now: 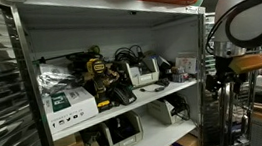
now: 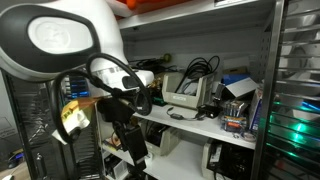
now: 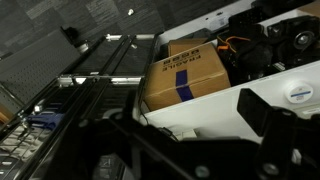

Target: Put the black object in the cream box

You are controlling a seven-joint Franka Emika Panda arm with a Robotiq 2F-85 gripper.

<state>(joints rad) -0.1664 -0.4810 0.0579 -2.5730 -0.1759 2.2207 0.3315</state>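
Note:
Next, I close on the black object's body [image 1: 163,82], near the middle shelf's front edge beside the cream box.
The small cream box [image 1: 149,75] stands on the middle shelf among cables; it also shows in an exterior view [image 2: 186,97]. A black object [image 1: 123,94] lies at the shelf's front edge, to the left of the cream box. My gripper [image 2: 133,148] hangs off the side of the shelf unit, away from both, and is also seen in an exterior view [image 1: 218,75]. In the wrist view the gripper [image 3: 195,135] looks open and empty, with one dark finger at the right. The cream box and the black object are out of the wrist view.
A white carton with green-and-black print [image 1: 72,102] sits at the shelf's left. Tangled cables and devices [image 2: 200,75] crowd the back. A brown cardboard box with blue tape [image 3: 186,76] lies below a white shelf edge [image 3: 215,105]. A metal upright [image 1: 210,68] stands beside the arm.

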